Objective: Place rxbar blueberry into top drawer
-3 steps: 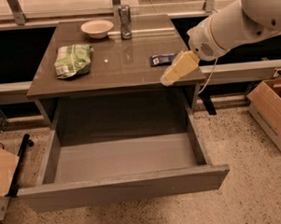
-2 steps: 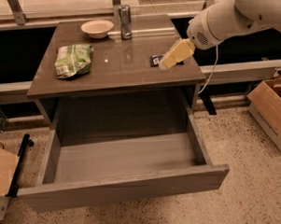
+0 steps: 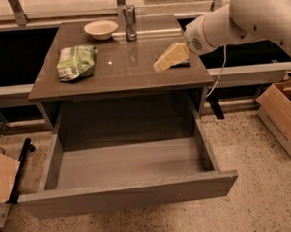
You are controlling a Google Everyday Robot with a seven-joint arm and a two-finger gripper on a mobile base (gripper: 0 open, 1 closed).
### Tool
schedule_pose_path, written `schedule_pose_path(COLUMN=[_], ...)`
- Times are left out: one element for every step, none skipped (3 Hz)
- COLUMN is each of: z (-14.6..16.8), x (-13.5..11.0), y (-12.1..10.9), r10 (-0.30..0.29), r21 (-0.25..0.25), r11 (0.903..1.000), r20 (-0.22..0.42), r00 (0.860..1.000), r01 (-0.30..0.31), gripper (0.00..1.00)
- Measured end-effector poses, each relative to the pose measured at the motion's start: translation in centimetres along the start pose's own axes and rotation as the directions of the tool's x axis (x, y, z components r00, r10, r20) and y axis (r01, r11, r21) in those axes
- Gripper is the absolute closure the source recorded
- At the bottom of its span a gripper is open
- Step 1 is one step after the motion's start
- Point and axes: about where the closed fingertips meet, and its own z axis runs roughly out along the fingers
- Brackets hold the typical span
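I will grip the rxbar blueberry's end (image 3: pixel 184 63) that faces the cardboard box, leaving the end towards the chip bag free.
The rxbar blueberry (image 3: pixel 183 64) lies on the right side of the grey table top (image 3: pixel 124 70). Only a dark sliver of it shows under my hand. My gripper (image 3: pixel 165 59), cream-coloured, reaches in from the right and rests low over the bar, pointing left. The top drawer (image 3: pixel 129 197) is pulled wide open below the table, with its flat grey front panel nearest the camera and its grey floor showing.
A green and white chip bag (image 3: pixel 76 62) lies on the table's left side. A white bowl (image 3: pixel 101 29) and a metal can (image 3: pixel 130 23) stand at the back. A cardboard box (image 3: pixel 281 113) sits on the floor at the right and a dark rod (image 3: pixel 21 168) lies at the left.
My gripper has moved from the table's front right edge back and to the left. It now sits over the bar and covers most of it.
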Motion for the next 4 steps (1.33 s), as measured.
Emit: schedule_pose_path(z=[3.4,7.6,10.2,12.0], x=[-0.7,-0.3,1.9,6.2], y=[-1.6,-4.6,-6.5,-7.5], r10=[0.048,0.103,0.159,0.243], r21=[0.010,0.022,0.024,0.036], r11=[0.9988,0.9943,0.9868,0.9694], r20=[0.054,0.080,0.056,-0.002], r00=[0.997,0.991,0.986,0.970], r01=[-0.048,-0.105,-0.160,-0.243], gripper=[0.00,0.00,0.00,0.00])
